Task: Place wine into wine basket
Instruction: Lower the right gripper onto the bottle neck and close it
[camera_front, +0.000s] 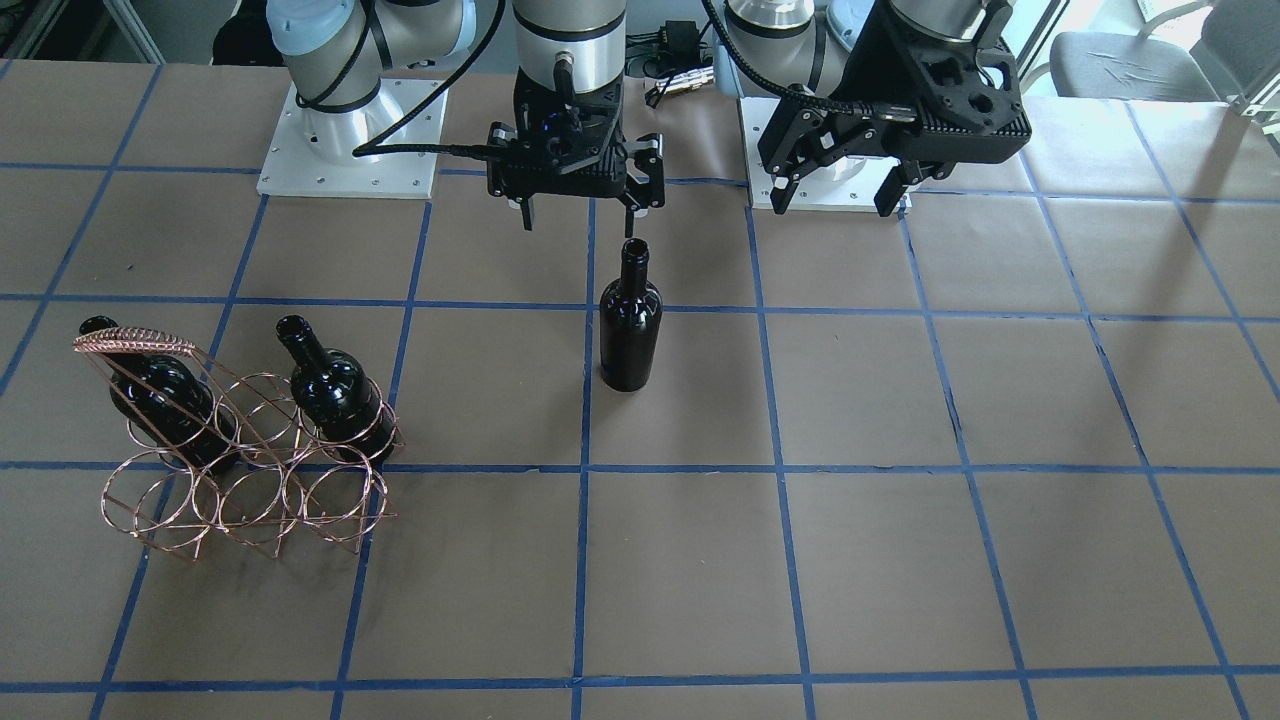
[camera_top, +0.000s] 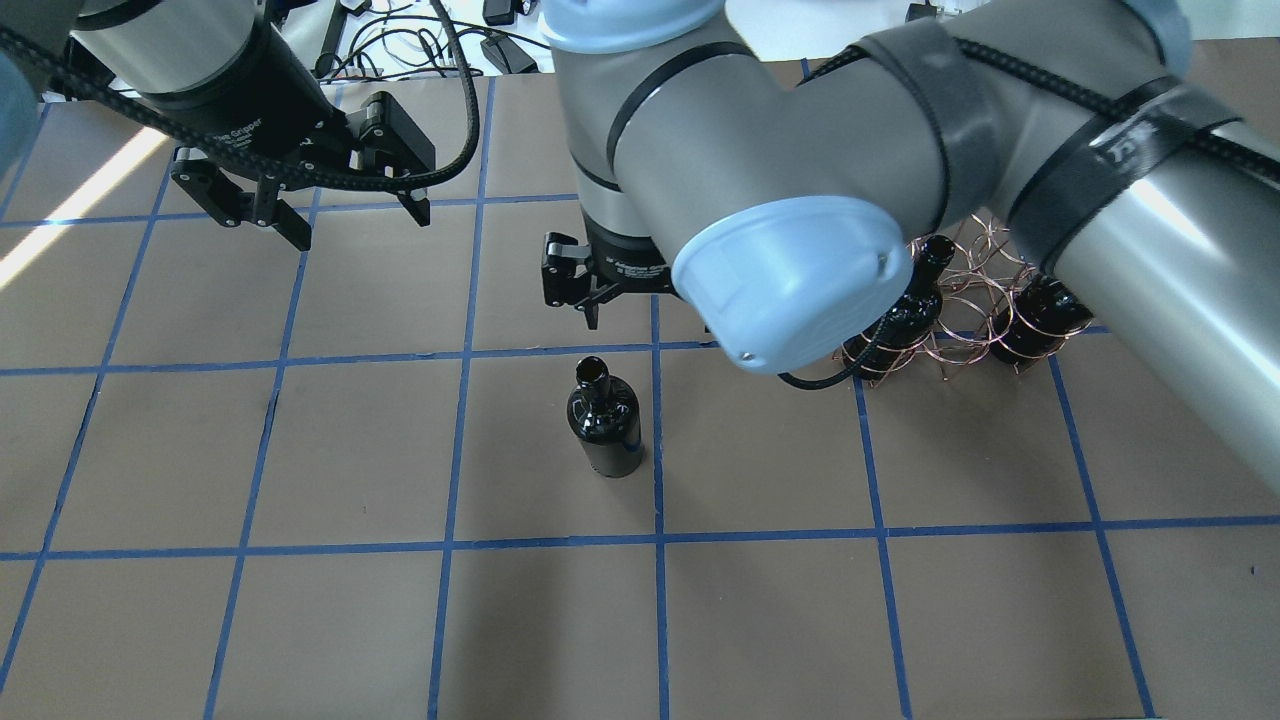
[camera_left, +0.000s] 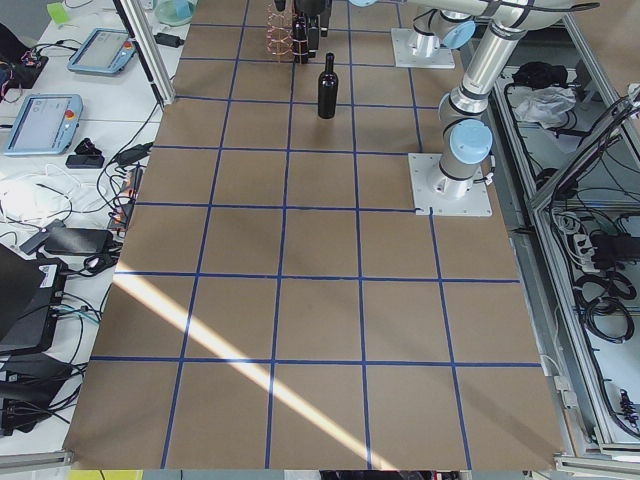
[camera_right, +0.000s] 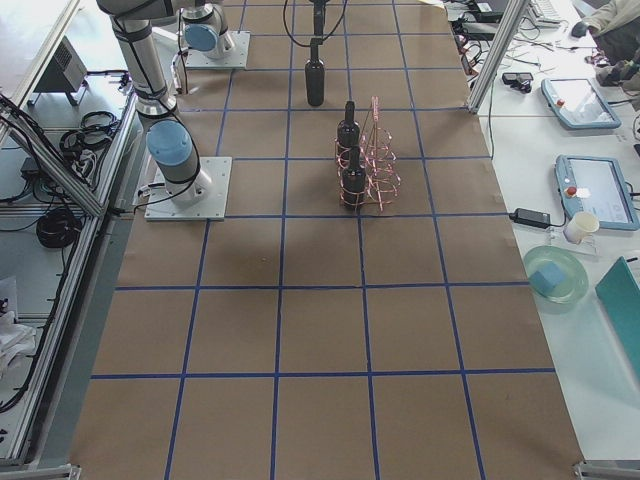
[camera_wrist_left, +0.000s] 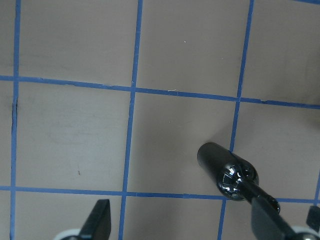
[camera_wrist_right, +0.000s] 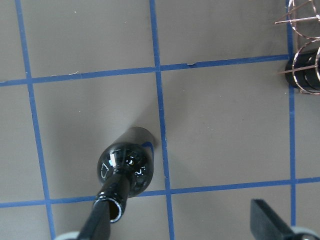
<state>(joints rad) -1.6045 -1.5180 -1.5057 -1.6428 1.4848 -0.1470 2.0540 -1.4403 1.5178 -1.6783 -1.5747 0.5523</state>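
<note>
Next, I close my right gripper on the bottle's neck (camera_front: 633, 270) (camera_wrist_right: 119, 183), so that I can lift the upright wine bottle toward the wine basket.
A near-black wine bottle (camera_front: 630, 325) stands upright and free on the table's middle; it also shows in the overhead view (camera_top: 603, 420) and the right wrist view (camera_wrist_right: 127, 165). My right gripper (camera_front: 578, 212) is open and empty, hovering just above and robot-side of the bottle's mouth. In the right wrist view the mouth sits by one finger (camera_wrist_right: 97, 222), off-centre. My left gripper (camera_front: 833, 195) is open and empty, raised near its base. The copper wire wine basket (camera_front: 250, 480) stands apart on my right and holds two other bottles (camera_front: 335, 390) (camera_front: 160, 395) in its back row.
The table is brown paper with a blue tape grid (camera_front: 780, 470). The white arm base plates (camera_front: 345, 150) lie at the robot side. In the overhead view my right arm hides part of the basket (camera_top: 985, 260). The basket's front three rings hold nothing.
</note>
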